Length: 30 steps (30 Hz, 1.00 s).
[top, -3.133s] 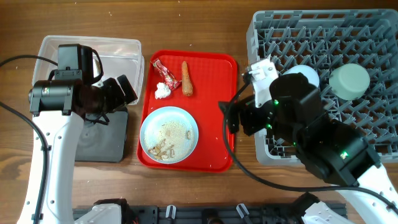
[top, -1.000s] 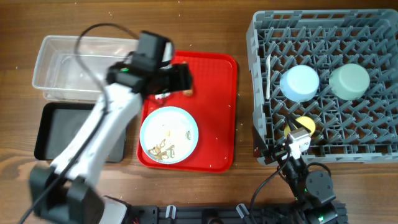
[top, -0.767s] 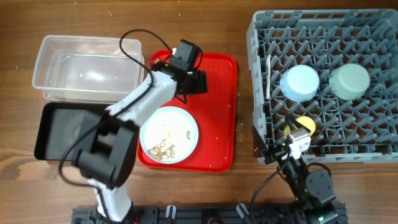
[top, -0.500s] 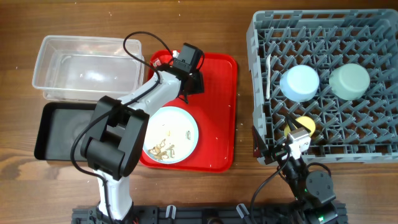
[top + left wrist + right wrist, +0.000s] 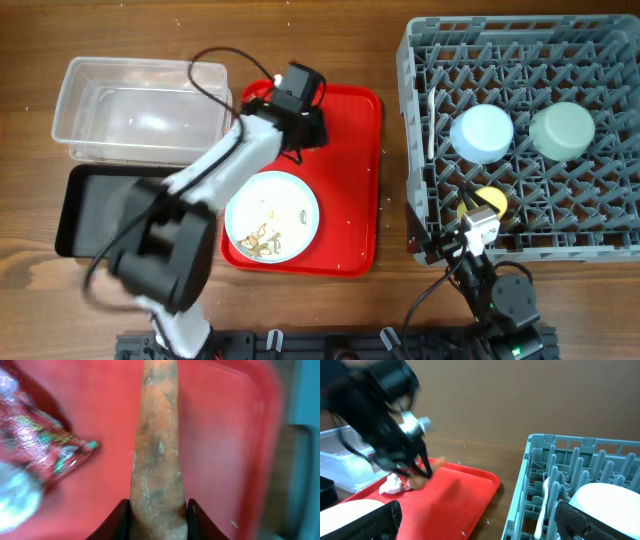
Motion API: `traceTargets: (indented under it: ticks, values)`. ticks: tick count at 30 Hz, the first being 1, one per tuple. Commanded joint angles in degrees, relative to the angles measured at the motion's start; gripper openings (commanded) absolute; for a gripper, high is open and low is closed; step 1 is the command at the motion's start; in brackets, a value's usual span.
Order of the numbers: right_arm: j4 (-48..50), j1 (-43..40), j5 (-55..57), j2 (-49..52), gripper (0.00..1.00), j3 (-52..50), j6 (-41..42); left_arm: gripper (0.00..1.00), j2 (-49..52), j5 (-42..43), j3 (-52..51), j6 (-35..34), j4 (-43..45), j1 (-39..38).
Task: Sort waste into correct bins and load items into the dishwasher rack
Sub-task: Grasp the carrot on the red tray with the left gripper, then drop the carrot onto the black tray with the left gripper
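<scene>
The robot's left gripper should set the orange carrot, which it holds above the red tray now, down in the black tray's near corner (image 5: pixel 168 241) next to the red tray.
Above the red tray hangs the orange carrot (image 5: pixel 157 440), and my left gripper (image 5: pixel 157 508) is shut on its thick end, one finger pressed to each side. From above, that gripper (image 5: pixel 305 122) sits at the tray's top and hides the carrot. Just left of the carrot are the red-and-white wrapper (image 5: pixel 37 445) and the white tissue (image 5: pixel 392 484). The light blue plate (image 5: pixel 272 216) holds pale scraps (image 5: pixel 262 238). The clear tub (image 5: pixel 70 110) and black tray (image 5: pixel 90 210) stand at the left. My right gripper (image 5: pixel 480 525) is open and empty by the rack's front corner.
The red serving tray (image 5: pixel 350 180) sits mid-table. The grey rack (image 5: pixel 420 60) at the right holds a light blue bowl (image 5: pixel 481 133), a pale green bowl (image 5: pixel 562 130), a yellow cup (image 5: pixel 490 202) and a white spoon (image 5: pixel 432 125). My left arm stretches across the black tray's right side.
My left gripper settled over the carrot at the tray's top and its fingers closed onto it. The left arm's lower part is swinging. The right arm has moved down and across to the rack's front.
</scene>
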Motion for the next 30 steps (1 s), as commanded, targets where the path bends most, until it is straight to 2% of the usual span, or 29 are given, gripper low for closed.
traceTargets:
  ticks: [1,2,4,5,9,12,13,14,17,20,24,25,26,27,29,30]
  values:
    - [0.31,-0.24,-0.68,-0.50,1.00,-0.15,0.81,0.19,-13.90,-0.66,0.50,-0.76,-7.13,0.87]
    - [0.31,-0.24,-0.70,-0.50,1.00,-0.15,0.79,0.17,-16.68,-2.16,0.50,-1.95,-9.92,1.53]
    - [0.31,-0.24,-0.70,-0.50,1.00,-0.15,0.79,0.06,-23.71,-5.73,0.50,-4.46,-17.70,4.81]
    - [0.31,-0.24,-0.70,-0.50,1.00,-0.15,0.79,0.04,-27.12,-6.40,0.50,-5.92,-21.86,7.72]
    - [0.31,-0.24,-0.68,-0.50,1.00,-0.15,0.79,0.04,-34.40,-9.60,0.48,-11.63,-33.73,19.63]
    - [0.31,-0.24,-0.70,-0.50,1.00,-0.15,0.81,0.04,-35.91,-10.08,0.26,-15.98,-41.99,33.16]
    - [0.31,-0.24,-0.70,-0.50,1.00,-0.15,0.81,0.04,-35.91,-10.05,-1.49,-19.54,-43.60,37.94]
    - [0.31,-0.24,-0.70,-0.50,1.00,-0.15,0.79,0.04,-35.89,-10.08,-5.14,-24.83,-44.24,41.59]
    - [0.31,-0.24,-0.68,-0.50,1.00,-0.15,0.79,0.04,-35.91,-10.08,-13.57,-32.72,-43.15,45.62]
    - [0.31,-0.24,-0.70,-0.50,1.00,-0.15,0.81,0.04,-35.82,-9.84,-23.39,-33.62,-33.64,47.65]
    - [0.31,-0.24,-0.70,-0.50,1.00,-0.15,0.79,0.04,-35.78,-9.86,-30.08,-33.40,-24.30,47.63]
    - [0.31,-0.24,-0.68,-0.50,1.00,-0.15,0.81,0.15,-35.78,-9.86,-30.14,-33.35,-23.91,47.63]
    - [0.31,-0.24,-0.70,-0.50,1.00,-0.15,0.79,0.33,-35.78,-9.86,-30.14,-33.38,-23.71,47.63]
    - [0.31,-0.24,-0.70,-0.50,1.00,-0.15,0.79,0.43,-35.80,-9.84,-30.14,-33.33,-23.80,47.63]
    - [0.31,-0.24,-0.68,-0.50,1.00,-0.15,0.81,0.44,-36.06,-9.51,-29.77,-33.14,-24.59,47.63]
    - [0.31,-0.24,-0.68,-0.50,1.00,-0.15,0.79,0.54,-36.52,-9.18,-28.96,-33.14,-25.73,47.63]
